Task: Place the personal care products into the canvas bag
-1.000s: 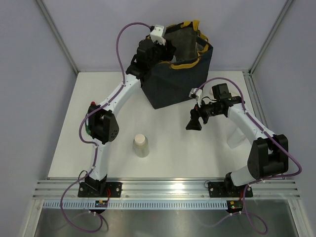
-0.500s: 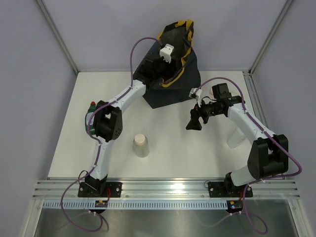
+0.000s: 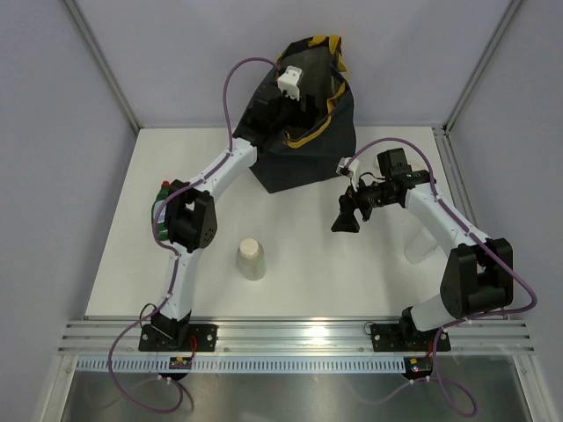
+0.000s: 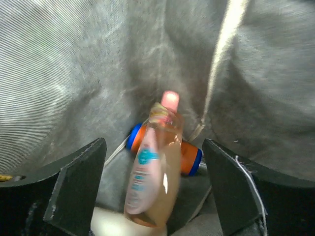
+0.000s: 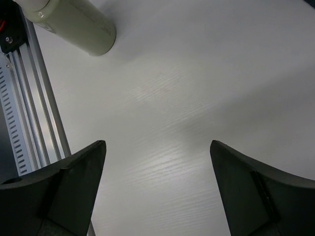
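The pale translucent bottle lies beneath my right gripper's own arm, and that gripper should go to it next and close on that bottle's body (image 3: 424,243).
The canvas bag (image 3: 303,163), navy with a mustard rim, stands at the back of the table. My left gripper (image 3: 295,97) reaches down into it. In the left wrist view that gripper (image 4: 153,142) is open, and a peach bottle with a pink cap (image 4: 152,167) hangs blurred between its jaws, touching neither. Below it on the grey lining (image 4: 74,73) lie an orange bottle with blue ends (image 4: 189,157) and a cream one (image 4: 115,223). My right gripper (image 3: 345,220) (image 5: 157,143) is open over bare table. A cream bottle (image 3: 251,258) (image 5: 74,22) stands on the table in front.
An aluminium rail (image 3: 299,334) (image 5: 29,98) runs along the near edge. A small green and red object (image 3: 162,189) sits behind the left arm's elbow. A pale translucent thing (image 3: 420,248) lies under the right arm.
My left gripper has gone from the bag's rim down into the bag, opened and let go of the peach bottle. The bag's mouth has been squeezed narrower. The right arm has not moved.
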Robot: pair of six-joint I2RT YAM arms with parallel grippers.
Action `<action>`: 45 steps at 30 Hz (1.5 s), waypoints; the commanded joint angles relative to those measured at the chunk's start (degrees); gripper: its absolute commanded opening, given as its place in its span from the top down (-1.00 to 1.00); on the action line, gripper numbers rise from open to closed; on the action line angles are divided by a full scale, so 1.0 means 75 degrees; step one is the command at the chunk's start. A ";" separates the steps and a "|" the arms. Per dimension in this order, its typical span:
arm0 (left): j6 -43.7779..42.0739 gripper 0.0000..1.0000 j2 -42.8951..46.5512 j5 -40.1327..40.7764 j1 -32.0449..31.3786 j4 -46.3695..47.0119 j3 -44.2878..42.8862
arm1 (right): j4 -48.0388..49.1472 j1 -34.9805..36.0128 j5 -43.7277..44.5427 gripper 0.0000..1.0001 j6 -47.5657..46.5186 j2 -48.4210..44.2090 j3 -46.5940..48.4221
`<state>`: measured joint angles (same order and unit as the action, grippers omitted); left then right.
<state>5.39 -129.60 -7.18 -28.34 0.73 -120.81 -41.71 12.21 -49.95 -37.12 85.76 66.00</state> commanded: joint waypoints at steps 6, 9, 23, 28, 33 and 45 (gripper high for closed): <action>0.0617 -0.85 0.1282 0.0055 0.0274 0.0453 -0.0473 | -0.0063 -0.0384 -0.0112 -0.90 -0.0136 -0.0078 0.0318; 0.0711 -0.87 0.1715 0.0032 0.0286 0.0512 -0.0590 | -0.0110 -0.0630 -0.0382 -0.90 -0.0054 -0.0336 0.0422; 0.0887 -0.98 0.6959 -0.0355 0.0766 -0.0086 0.3435 | -0.1669 -0.1554 0.2157 -0.99 0.2755 -0.1719 0.2649; 0.1028 -0.97 0.9542 -0.0344 0.0954 -0.0647 0.6940 | -0.1668 -0.2272 0.4759 -0.99 0.4223 -0.1988 0.2556; 0.0958 -0.98 1.1744 -0.0133 0.0977 -0.1500 0.8712 | -0.2358 -0.2378 0.5418 -0.99 0.3745 -0.1896 0.2649; 0.0759 -0.98 1.2909 -0.0601 0.0978 -0.2546 1.0670 | -0.3860 -0.2378 0.5994 -0.99 -0.0295 -0.1167 0.1877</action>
<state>12.25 -33.47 -9.13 -21.26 -17.63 -41.80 -66.48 -5.58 -5.02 -24.97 79.31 80.64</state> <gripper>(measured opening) 0.984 0.993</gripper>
